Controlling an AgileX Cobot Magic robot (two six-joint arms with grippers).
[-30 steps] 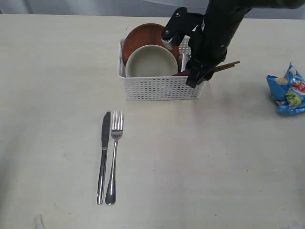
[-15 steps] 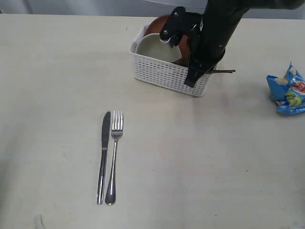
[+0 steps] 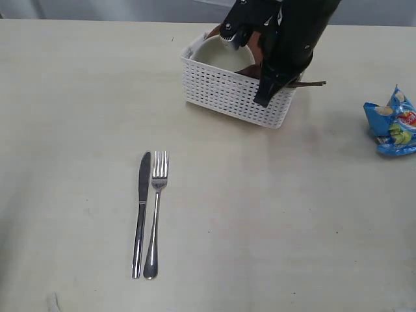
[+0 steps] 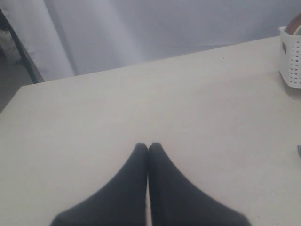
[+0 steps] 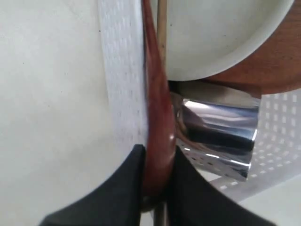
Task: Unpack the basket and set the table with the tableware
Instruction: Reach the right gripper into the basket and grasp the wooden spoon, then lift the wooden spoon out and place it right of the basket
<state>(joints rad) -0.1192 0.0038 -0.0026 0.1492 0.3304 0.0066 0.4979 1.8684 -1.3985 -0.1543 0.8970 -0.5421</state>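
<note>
The basket's side rises with the spoon in my right gripper, so I need to open, let the basket settle, then take only the spoon's bowl (image 5: 161,134) inside the basket's side.
The white basket (image 3: 231,96) sits askew at the back of the table (image 3: 273,214), one corner turned toward me. In it are the pale bowl (image 5: 221,33), the brown plate (image 5: 270,61), the steel cup (image 5: 221,127) and the chopsticks (image 3: 313,83), which poke over the right rim. My right gripper (image 5: 157,153) is at that right end, shut on the reddish-brown spoon (image 5: 157,113) against the basket wall (image 5: 120,84). The knife (image 3: 141,208) and fork (image 3: 155,214) lie side by side on the table. My left gripper (image 4: 148,146) hovers shut and empty over bare table.
A blue snack bag (image 3: 392,123) lies at the right edge of the table. The basket's corner (image 4: 291,56) shows far off in the left wrist view. The table's far edge meets a grey curtain.
The right gripper closed on the spoon. The basket swung round from square to skewed and shifted right and back with the arm. Knife and fork did not move.
</note>
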